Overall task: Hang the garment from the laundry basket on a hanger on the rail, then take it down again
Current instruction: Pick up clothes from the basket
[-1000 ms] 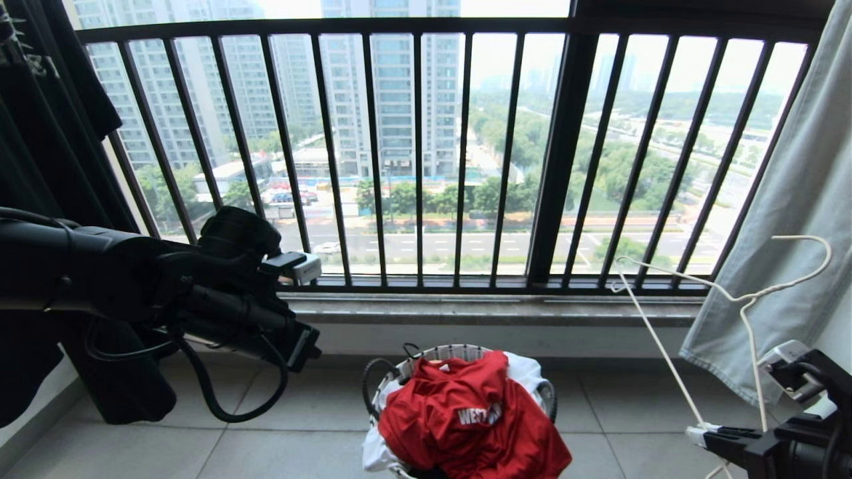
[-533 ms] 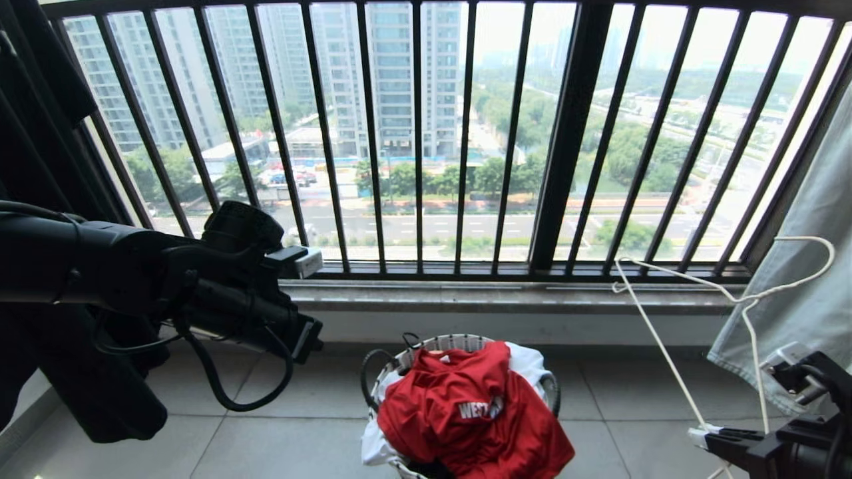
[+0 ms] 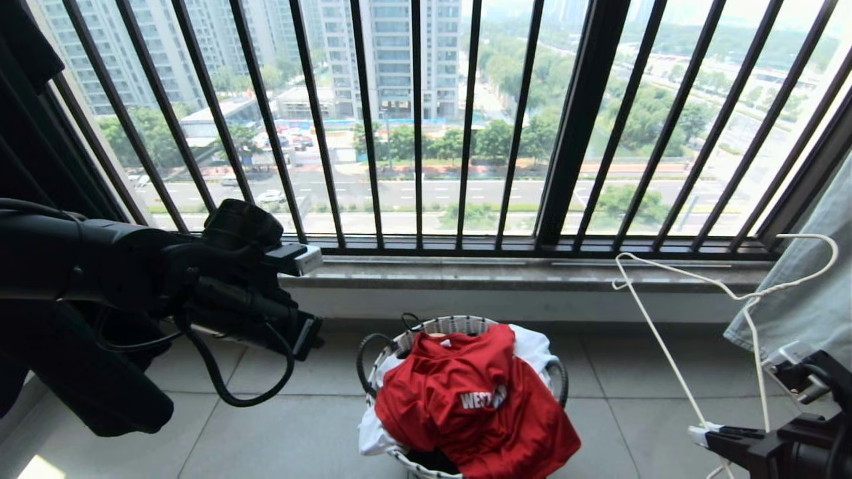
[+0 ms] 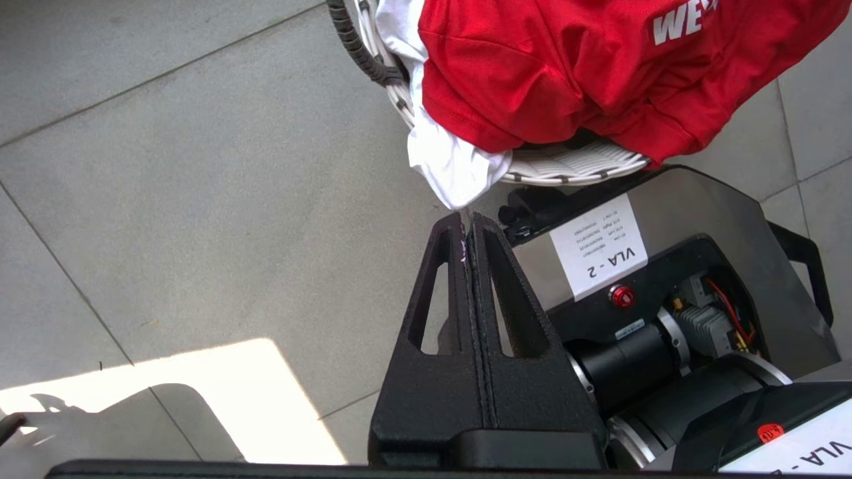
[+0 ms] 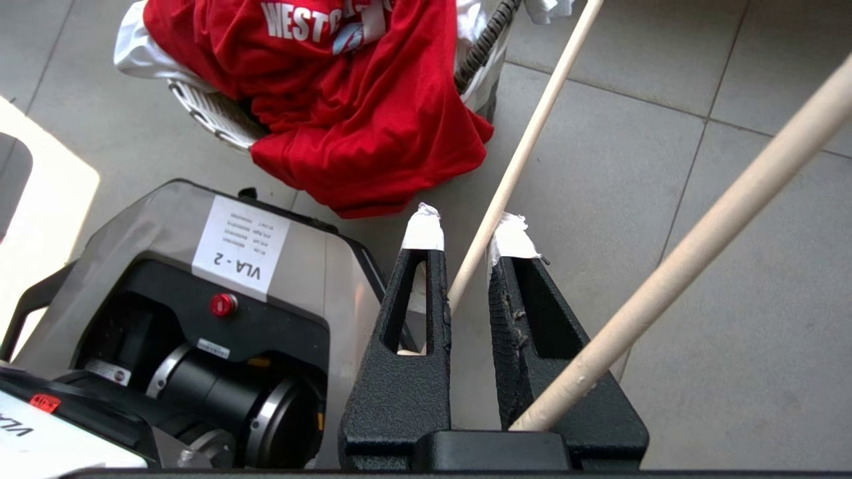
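The red T-shirt is next for my left gripper, which should grab the collar's side [image 3: 419, 346], between its white label and the nearer basket handle.
The garment [image 3: 466, 406], a red T-shirt with white lettering, lies heaped over the laundry basket [image 3: 439, 326] on the tiled floor below the window. My right gripper [image 3: 699, 436] at the lower right is shut on the bottom of the thin white wire hanger [image 3: 745, 299], which stands up with its hook toward the right. In the right wrist view one wire of the hanger [image 5: 512, 166] runs between the taped fingertips [image 5: 423, 229]. My left gripper [image 4: 469, 223] is shut and empty, hanging just off the basket's near rim [image 4: 572, 166]. The rail is out of view.
Dark vertical balcony bars [image 3: 572, 133] and a stone sill [image 3: 506, 273] stand behind the basket. Pale trousers [image 3: 799, 299] hang at the right, a black garment [image 3: 40, 166] at the left. A white cloth [image 3: 532, 346] lies under the red shirt. My base [image 4: 665, 233] sits close to the basket.
The head view has tilted downward, so window, sill and basket sit higher in the picture. Neither arm, the hanger nor the shirt has moved of itself.
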